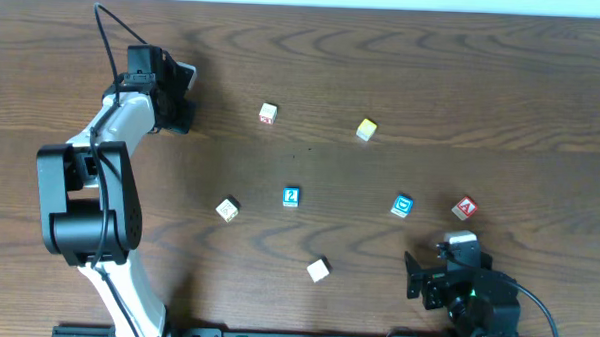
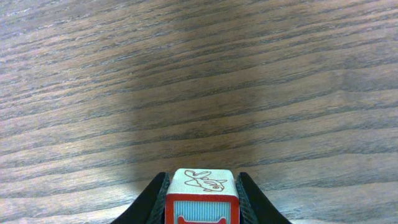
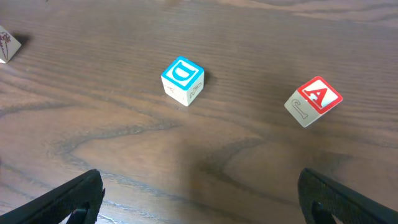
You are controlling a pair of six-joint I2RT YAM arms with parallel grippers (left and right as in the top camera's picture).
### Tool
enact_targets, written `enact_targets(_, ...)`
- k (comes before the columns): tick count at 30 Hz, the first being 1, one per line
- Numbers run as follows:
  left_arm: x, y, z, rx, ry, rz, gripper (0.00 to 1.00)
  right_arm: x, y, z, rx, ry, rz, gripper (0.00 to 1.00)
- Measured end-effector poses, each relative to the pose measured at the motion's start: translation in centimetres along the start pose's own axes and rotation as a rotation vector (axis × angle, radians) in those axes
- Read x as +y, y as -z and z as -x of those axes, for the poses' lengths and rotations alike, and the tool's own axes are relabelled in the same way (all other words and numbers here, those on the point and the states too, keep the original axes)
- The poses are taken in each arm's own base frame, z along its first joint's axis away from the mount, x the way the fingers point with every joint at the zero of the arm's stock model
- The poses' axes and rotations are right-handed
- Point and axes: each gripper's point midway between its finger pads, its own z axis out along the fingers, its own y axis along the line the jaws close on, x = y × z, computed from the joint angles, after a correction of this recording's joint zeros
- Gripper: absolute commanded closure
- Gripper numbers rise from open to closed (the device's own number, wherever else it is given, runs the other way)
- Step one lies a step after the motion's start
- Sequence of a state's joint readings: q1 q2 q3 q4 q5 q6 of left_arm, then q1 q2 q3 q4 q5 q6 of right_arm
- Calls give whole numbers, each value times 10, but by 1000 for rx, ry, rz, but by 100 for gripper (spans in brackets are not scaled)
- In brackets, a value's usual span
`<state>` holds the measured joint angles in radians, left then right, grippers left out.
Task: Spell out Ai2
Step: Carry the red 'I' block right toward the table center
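Observation:
Next, my left gripper lets go of the red-framed block on the wood (image 1: 314, 152) between the blue 2 block and the yellow block.
My left gripper (image 2: 202, 182) is shut on a wooden block (image 2: 202, 199) with a red-framed, blue-striped face and a fish drawing on top, held just above the wood. In the overhead view that gripper (image 1: 179, 112) is at the far left and its block is hidden. The red A block (image 1: 465, 207) and the blue 2 block (image 1: 291, 196) lie on the table. The A block (image 3: 316, 98) lies tilted, ahead and to the right of my right gripper (image 3: 199, 193), which is open and empty near the front edge (image 1: 442, 266).
A blue D block (image 1: 402, 205) lies left of the A block, also in the right wrist view (image 3: 182, 78). Other blocks are a yellow one (image 1: 366, 129), a red-and-white one (image 1: 268, 112), a pale one (image 1: 227, 208) and a white one (image 1: 318, 269).

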<state>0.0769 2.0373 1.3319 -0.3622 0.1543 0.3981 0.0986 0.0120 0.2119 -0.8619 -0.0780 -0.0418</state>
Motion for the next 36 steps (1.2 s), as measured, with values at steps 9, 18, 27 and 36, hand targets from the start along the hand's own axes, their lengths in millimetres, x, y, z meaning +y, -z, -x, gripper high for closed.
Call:
enact_targets(9, -2, 1, -2, 14, 54, -10, 95, 0, 0, 0, 0, 0, 0, 1)
enact_targets(18, -53, 49, 41, -139, 64, -240, 94, 0, 0, 0, 0, 0, 0, 1)
enact_targets(27, -204, 139, 100, -328, -394, -425, 94, 0, 0, 0, 0, 0, 0, 1)
enact_targets(36, -259, 142, 35, -158, -684, -570, 95, 0, 0, 0, 0, 0, 0, 1)
